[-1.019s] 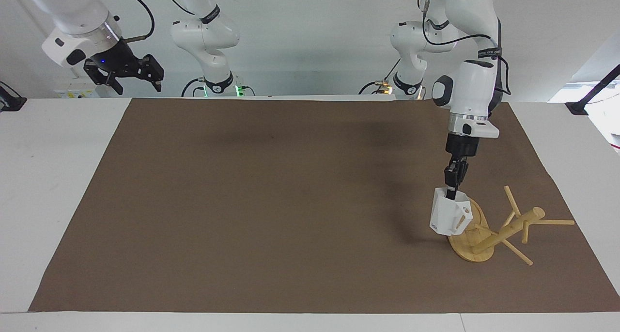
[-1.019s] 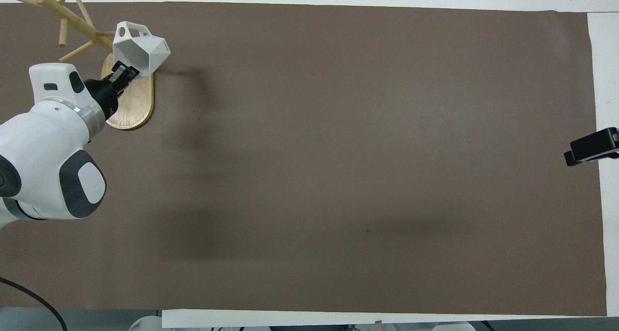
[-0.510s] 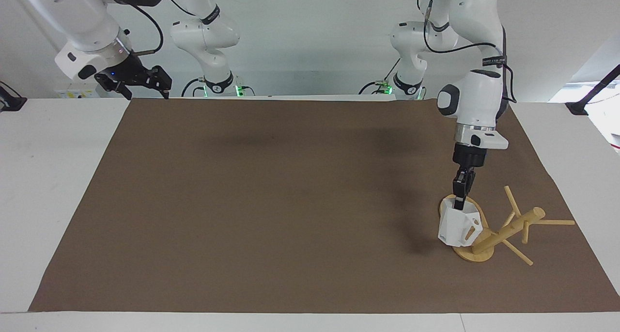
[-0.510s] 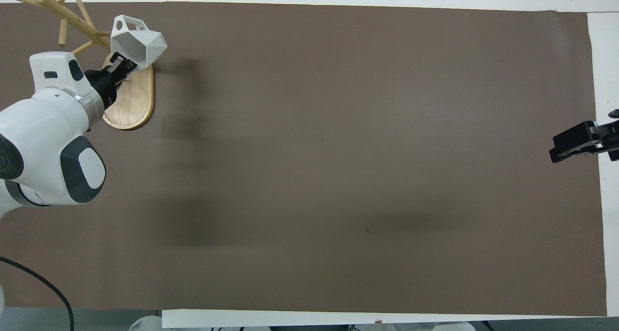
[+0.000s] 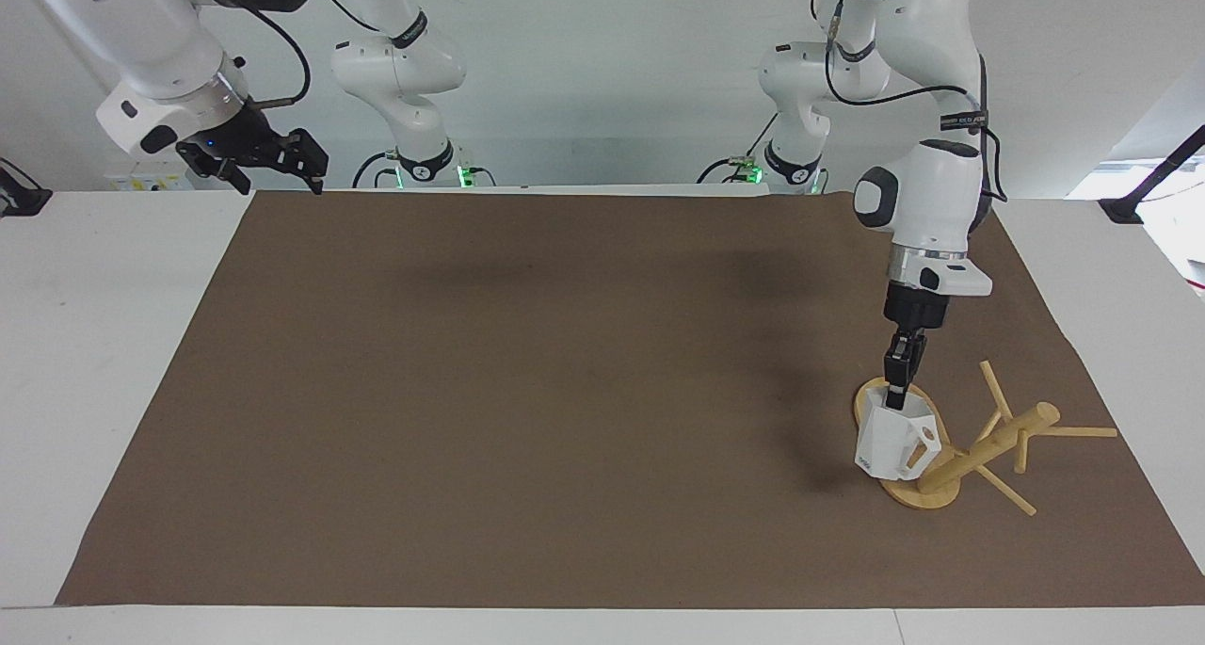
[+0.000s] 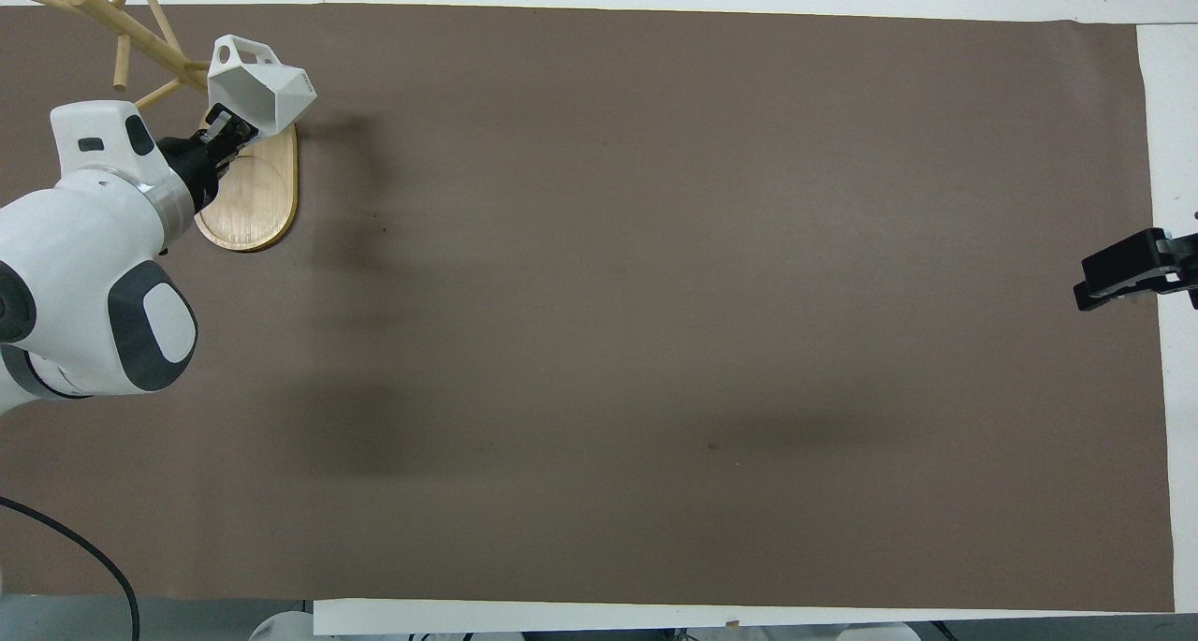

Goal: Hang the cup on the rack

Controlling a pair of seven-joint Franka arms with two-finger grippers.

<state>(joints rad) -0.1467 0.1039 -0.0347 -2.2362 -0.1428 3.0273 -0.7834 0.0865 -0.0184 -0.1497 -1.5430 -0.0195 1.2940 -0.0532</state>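
I will release the white cup, now tilted low over the base, from my left gripper on the rack's peg [image 6: 236, 98] that juts over the oval base.
The white faceted cup [image 5: 890, 445] hangs tilted from my left gripper [image 5: 895, 395], which is shut on its rim. The cup is low over the bamboo rack's oval base [image 5: 927, 499], with its handle turned toward the foot of the post [image 5: 998, 441]. The post slants toward the left arm's end of the table, and thin pegs stick out of it. No peg is through the handle. In the overhead view the cup [image 6: 262, 94] covers the end of the base [image 6: 253, 211] farther from the robots, with the left gripper [image 6: 227, 131] at its rim. My right gripper [image 5: 273, 165] waits open and empty, raised near the middle of the mat's edge at the right arm's end.
A brown mat [image 5: 584, 391] covers most of the white table [image 5: 104, 344]. The right gripper [image 6: 1128, 276] shows at the mat's edge in the overhead view. The rack stands close to the mat's edge at the left arm's end.
My left gripper has lowered the cup and carried it closer to the rack's post, over the base. My right gripper has shifted a little near the middle of the mat's edge at its end.
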